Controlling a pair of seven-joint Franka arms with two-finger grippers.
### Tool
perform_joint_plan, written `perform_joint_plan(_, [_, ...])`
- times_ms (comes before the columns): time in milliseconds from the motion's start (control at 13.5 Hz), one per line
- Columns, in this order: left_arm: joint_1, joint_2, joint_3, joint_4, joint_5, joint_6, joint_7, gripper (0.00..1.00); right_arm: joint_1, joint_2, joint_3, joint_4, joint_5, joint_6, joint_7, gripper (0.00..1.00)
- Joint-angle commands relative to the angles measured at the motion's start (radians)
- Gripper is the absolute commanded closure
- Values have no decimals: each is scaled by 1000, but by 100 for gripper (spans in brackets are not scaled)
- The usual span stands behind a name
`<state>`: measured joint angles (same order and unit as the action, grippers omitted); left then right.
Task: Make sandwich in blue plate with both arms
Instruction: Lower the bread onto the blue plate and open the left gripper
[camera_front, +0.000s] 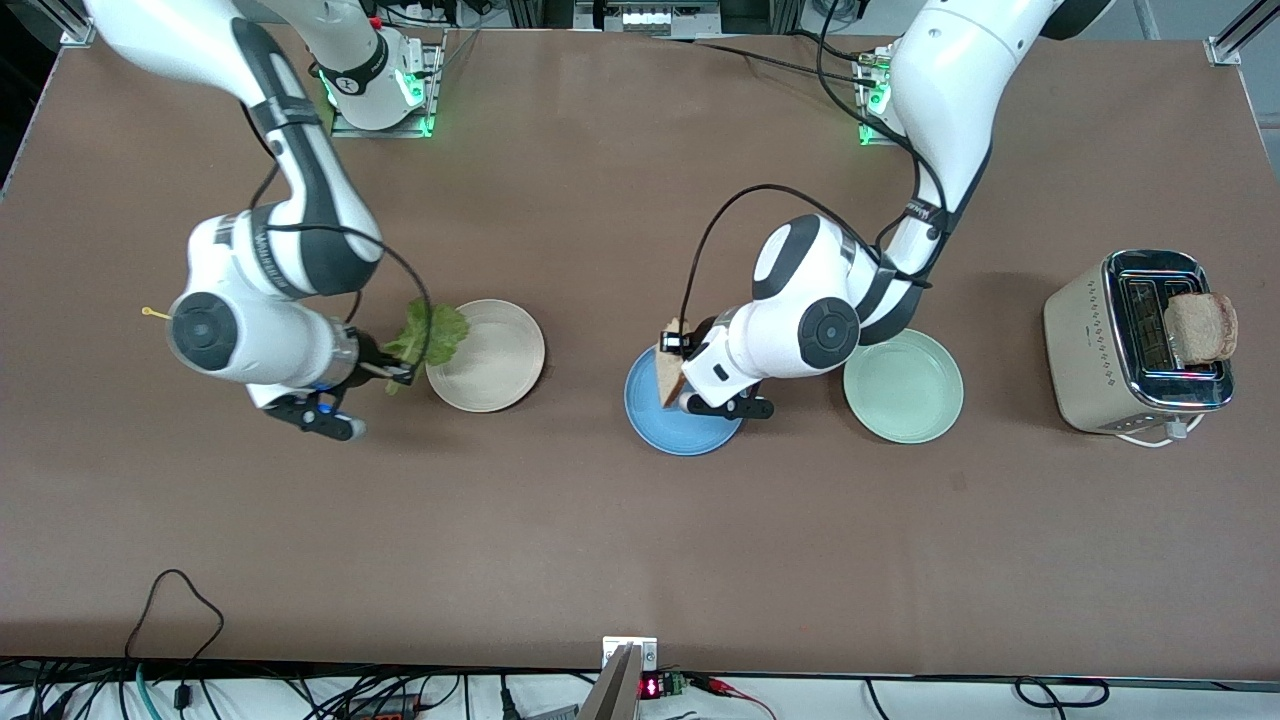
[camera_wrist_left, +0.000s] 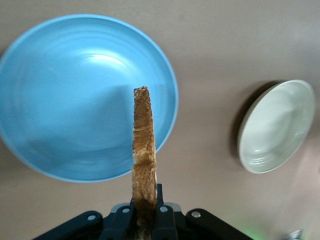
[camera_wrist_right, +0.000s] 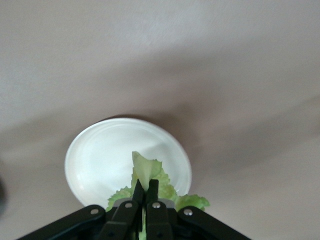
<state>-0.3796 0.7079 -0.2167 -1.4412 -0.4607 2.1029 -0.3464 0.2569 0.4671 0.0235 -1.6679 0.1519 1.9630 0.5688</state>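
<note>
My right gripper is to release the green lettuce leaf, setting it on top of the tan bread slice at the blue plate (camera_front: 685, 386).
My left gripper (camera_front: 678, 378) is shut on a tan bread slice (camera_front: 668, 368) and holds it on edge over the blue plate (camera_front: 680, 428), at the plate's rim toward the robot bases. In the left wrist view the slice (camera_wrist_left: 144, 145) hangs from the gripper (camera_wrist_left: 145, 212) beside the bare blue plate (camera_wrist_left: 75, 100). My right gripper (camera_front: 392, 372) is shut on a ruffled green lettuce leaf (camera_front: 428, 338) above the edge of the cream-white plate (camera_front: 495, 365). The right wrist view shows the gripper (camera_wrist_right: 145, 189), the leaf (camera_wrist_right: 150, 172) and that plate (camera_wrist_right: 100, 155). A second bread slice (camera_front: 1200, 328) stands in the toaster (camera_front: 1085, 350).
A pale mint-green plate (camera_front: 903, 390) lies between the blue plate and the toaster, bare. The toaster stands at the left arm's end of the table. The cream-white plate also shows in the left wrist view (camera_wrist_left: 275, 127). Brown table (camera_front: 640, 560) spreads nearer the front camera.
</note>
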Motion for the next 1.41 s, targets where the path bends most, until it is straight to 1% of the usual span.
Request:
perform_joint_plan(0, [-15, 24, 10, 25, -52, 16, 6, 100, 42, 11, -7, 14, 9, -4, 77, 100])
perform_joint_plan(296, [-1, 56, 13, 27, -56, 16, 82, 99, 51, 16, -7, 14, 14, 14, 120, 100])
perform_joint_plan(370, [4, 67, 19, 27, -58, 17, 92, 94, 51, 21, -7, 16, 14, 14, 132, 100])
perform_joint_plan(444, [11, 79, 20, 30, -58, 25, 92, 75, 51, 22, -7, 16, 21, 14, 134, 100])
perform_joint_plan(519, [28, 87, 22, 28, -55, 54, 93, 31, 51, 22, -7, 16, 34, 14, 134, 100])
perform_joint_plan(593, [37, 88, 22, 25, -44, 89, 95, 0, 51, 22, -7, 16, 38, 14, 134, 100])
perform_joint_plan(815, [85, 82, 22, 28, -44, 92, 122, 0, 51, 27, -7, 25, 40, 14, 134, 100])
perform_joint_plan(1111, [105, 39, 11, 30, -52, 89, 130, 0, 51, 28, -7, 31, 47, 14, 143, 100])
perform_joint_plan(1185, [110, 27, 11, 30, -44, 86, 130, 0, 51, 28, -7, 33, 84, 14, 167, 100])
perform_joint_plan(1333, [110, -20, 22, 28, -38, 68, 129, 0, 79, 39, -7, 57, 248, 28, 245, 100])
